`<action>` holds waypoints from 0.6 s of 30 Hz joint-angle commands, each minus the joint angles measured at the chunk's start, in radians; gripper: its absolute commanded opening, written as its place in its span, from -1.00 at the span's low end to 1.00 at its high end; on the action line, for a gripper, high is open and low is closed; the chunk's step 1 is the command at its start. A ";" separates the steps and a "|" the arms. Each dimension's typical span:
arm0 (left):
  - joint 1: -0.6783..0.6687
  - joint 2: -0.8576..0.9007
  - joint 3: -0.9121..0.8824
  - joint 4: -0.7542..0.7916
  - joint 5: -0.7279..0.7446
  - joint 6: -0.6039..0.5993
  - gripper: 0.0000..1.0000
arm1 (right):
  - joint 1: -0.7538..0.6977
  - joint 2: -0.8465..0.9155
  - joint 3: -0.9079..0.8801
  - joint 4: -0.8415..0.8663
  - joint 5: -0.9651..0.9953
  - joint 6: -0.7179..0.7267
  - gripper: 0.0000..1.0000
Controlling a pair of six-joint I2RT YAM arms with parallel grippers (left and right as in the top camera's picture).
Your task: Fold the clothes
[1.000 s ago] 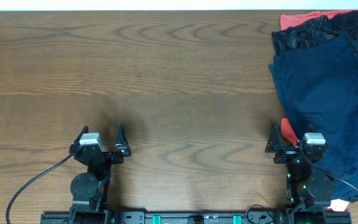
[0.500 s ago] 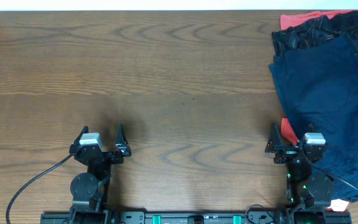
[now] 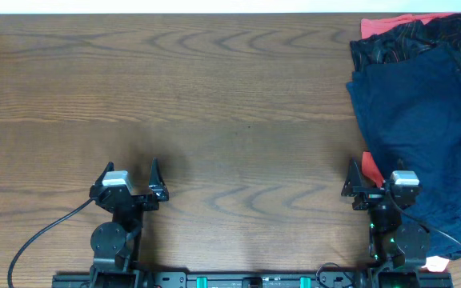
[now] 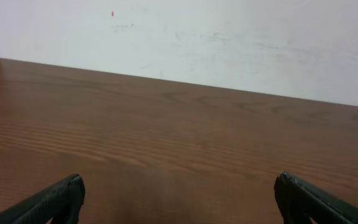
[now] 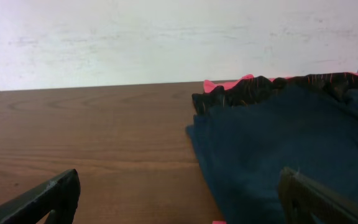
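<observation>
The robot's right gripper will close on the navy garment's edge [image 3: 363, 130] [image 5: 209, 183] along the bare wood, just past the small red scrap.
The clothes lie in a pile at the table's right side. A dark navy garment [image 3: 426, 128] lies on top, over a black red-lined piece [image 3: 390, 48] and a coral-red one [image 3: 386, 24]. The pile also shows in the right wrist view, navy [image 5: 284, 143], black [image 5: 253, 92] and coral [image 5: 225, 84]. My right gripper [image 3: 372, 178] is open and empty at the pile's near left edge, its right finger over the navy cloth [image 5: 179, 199]. My left gripper [image 3: 128, 178] is open and empty over bare wood at the near left [image 4: 176, 199].
The wooden table [image 3: 214, 104] stretches bare to the left of the pile. A white wall [image 4: 197, 37] rises behind the table's far edge. A small red scrap [image 3: 369, 164] shows beside the right gripper. Cables run near the arm bases.
</observation>
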 commanded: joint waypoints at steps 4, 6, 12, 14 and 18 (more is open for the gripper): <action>0.006 0.000 -0.017 -0.043 -0.009 0.010 0.96 | -0.014 -0.001 -0.004 -0.001 -0.003 0.002 0.99; 0.006 0.000 -0.017 -0.043 -0.009 0.010 0.95 | -0.014 -0.001 -0.004 -0.001 -0.003 0.002 0.98; 0.006 0.000 -0.017 -0.043 -0.009 0.010 0.96 | -0.014 -0.001 -0.004 0.000 -0.003 0.002 0.99; 0.006 0.000 -0.017 -0.040 -0.008 0.010 0.96 | -0.014 -0.001 -0.004 0.000 -0.004 0.002 0.99; 0.006 0.000 -0.014 -0.041 0.014 0.000 0.96 | -0.014 -0.001 -0.003 0.010 -0.064 0.003 0.98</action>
